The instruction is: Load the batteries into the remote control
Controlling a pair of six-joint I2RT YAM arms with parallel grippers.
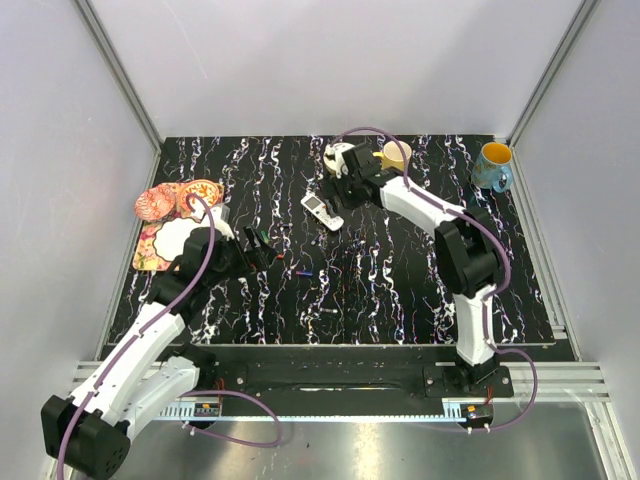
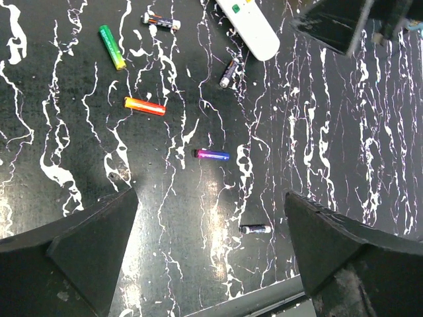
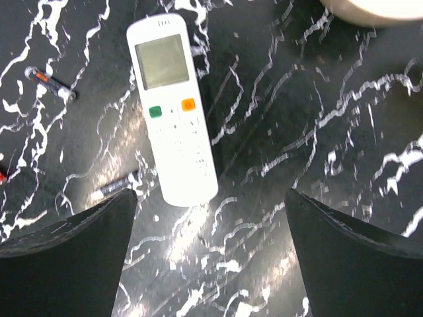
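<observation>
The robot's right gripper needs to close on the lower half of the remote control (image 1: 327, 219) (image 3: 180, 152), just below the remote's green and orange buttons, and squeeze both long sides.
The remote control (image 1: 322, 211) is a slim white handset lying face up at the table's middle back, with a grey screen and green and orange buttons (image 3: 172, 109). Several batteries lie loose on the black marbled table: a red-orange one (image 2: 145, 105), a bluish-purple one (image 2: 213, 154), a green one (image 2: 112, 47) and dark ones (image 2: 256, 229) (image 2: 229, 72). My left gripper (image 2: 211, 193) hangs open above the batteries, holding nothing. My right gripper (image 3: 211, 198) stands open just over the remote's lower end, with a dark battery (image 3: 119, 187) by its left finger. Neither touches anything.
A yellow mug (image 1: 395, 155) and a white object (image 1: 338, 155) stand behind the right wrist. At the back right is a blue mug (image 1: 493, 165). A patterned mat with a white plate (image 1: 165, 240), a pink bowl (image 1: 155, 203) and an orange plate (image 1: 195, 193) fill the left side.
</observation>
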